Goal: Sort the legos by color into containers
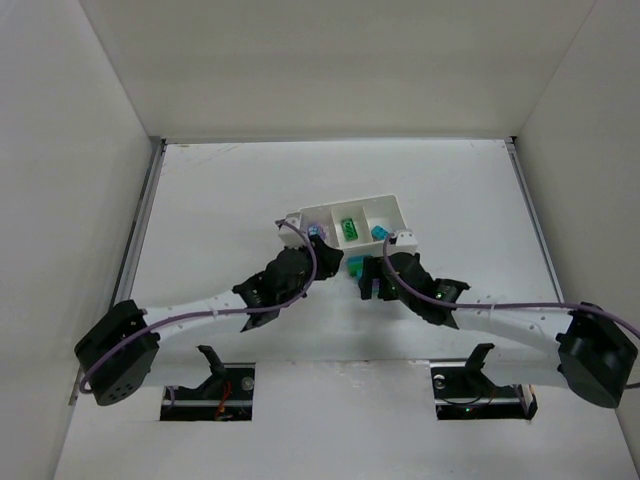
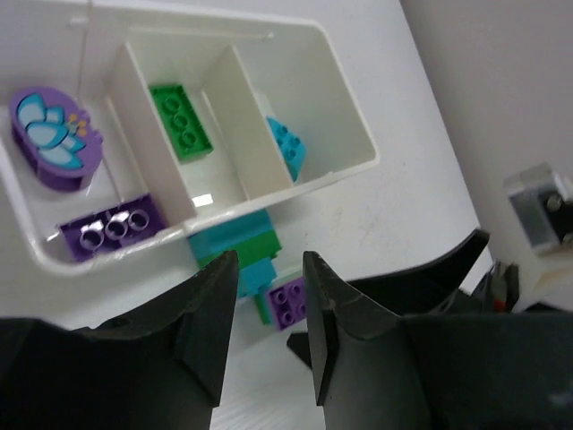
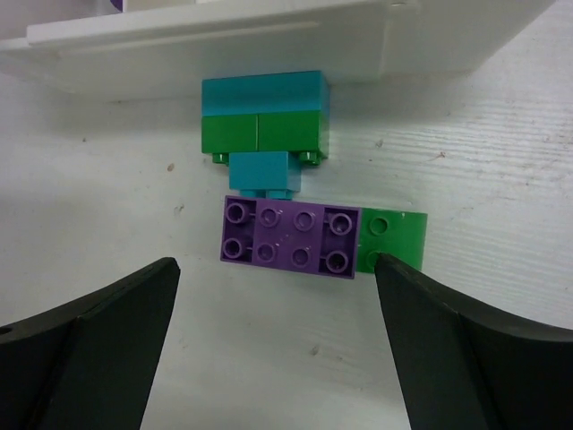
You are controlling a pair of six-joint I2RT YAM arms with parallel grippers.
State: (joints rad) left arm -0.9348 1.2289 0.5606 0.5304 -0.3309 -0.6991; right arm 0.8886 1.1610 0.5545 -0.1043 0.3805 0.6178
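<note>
The green brick is stuck under the purple one. Next, my right gripper grips the purple brick (image 3: 288, 236) and brings both bricks to my left gripper before sorting.
The white tray (image 1: 402, 208) has three compartments. In the left wrist view the tray (image 2: 356, 125) holds a purple flower piece (image 2: 54, 139) and a purple brick (image 2: 112, 228) in its left compartment, a green brick (image 2: 182, 121) in the middle one, and a teal brick (image 2: 286, 148) in the right one. A teal and green stack (image 3: 264, 112), a purple brick (image 3: 291, 237) and a green brick (image 3: 394, 240) lie on the table against the tray's near wall. My left gripper (image 2: 269, 264) is open and empty above them. My right gripper (image 3: 276, 269) is open and empty, just short of the purple brick.
Both grippers (image 1: 318, 250) (image 1: 372, 287) crowd the tray's near side, close to each other. White walls (image 1: 70, 150) enclose the table on three sides. The right gripper's black body (image 2: 466, 269) shows beside my left fingers.
</note>
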